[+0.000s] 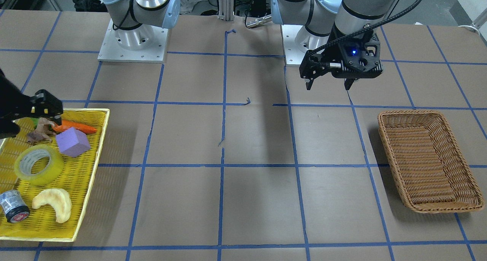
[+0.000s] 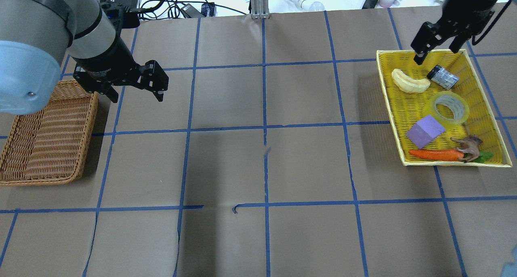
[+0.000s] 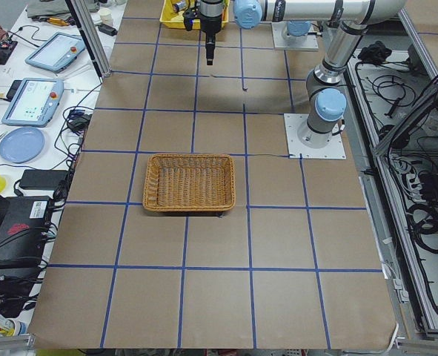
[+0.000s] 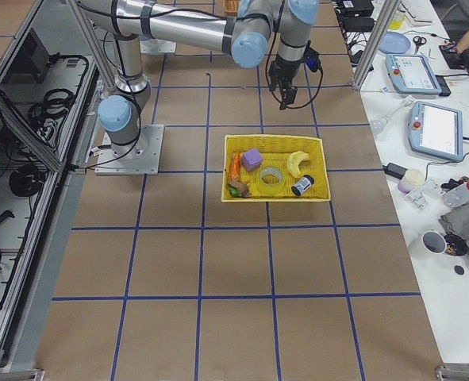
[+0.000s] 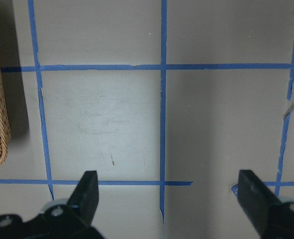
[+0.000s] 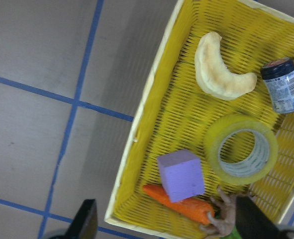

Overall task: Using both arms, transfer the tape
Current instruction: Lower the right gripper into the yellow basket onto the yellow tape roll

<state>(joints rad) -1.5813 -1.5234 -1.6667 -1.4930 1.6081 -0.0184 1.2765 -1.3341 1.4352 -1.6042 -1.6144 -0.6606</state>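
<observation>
My right gripper needs to grip the tape's side (image 1: 20,165) (image 6: 271,151) farthest from the purple cube, with one finger inside the hole.
The tape (image 1: 38,165), a yellow-green roll with a white core, lies flat in the yellow tray (image 1: 81,200). It also shows in the overhead view (image 2: 449,108), the right wrist view (image 6: 242,149) and the exterior right view (image 4: 270,178). My right gripper (image 2: 438,53) is open and empty, raised over the tray's far end, apart from the tape; its fingers frame the right wrist view (image 6: 166,219). My left gripper (image 1: 328,88) is open and empty, above bare table beside the wicker basket (image 2: 44,139). It also shows in the overhead view (image 2: 136,99) and the left wrist view (image 5: 169,194).
In the tray with the tape lie a purple cube (image 2: 426,131), a carrot (image 2: 434,154), a brown toy animal (image 2: 468,147), a pale crescent pastry (image 2: 410,82) and a small silver-grey jar (image 2: 443,76). The wicker basket (image 1: 430,162) holds nothing. Blue tape lines grid the brown table.
</observation>
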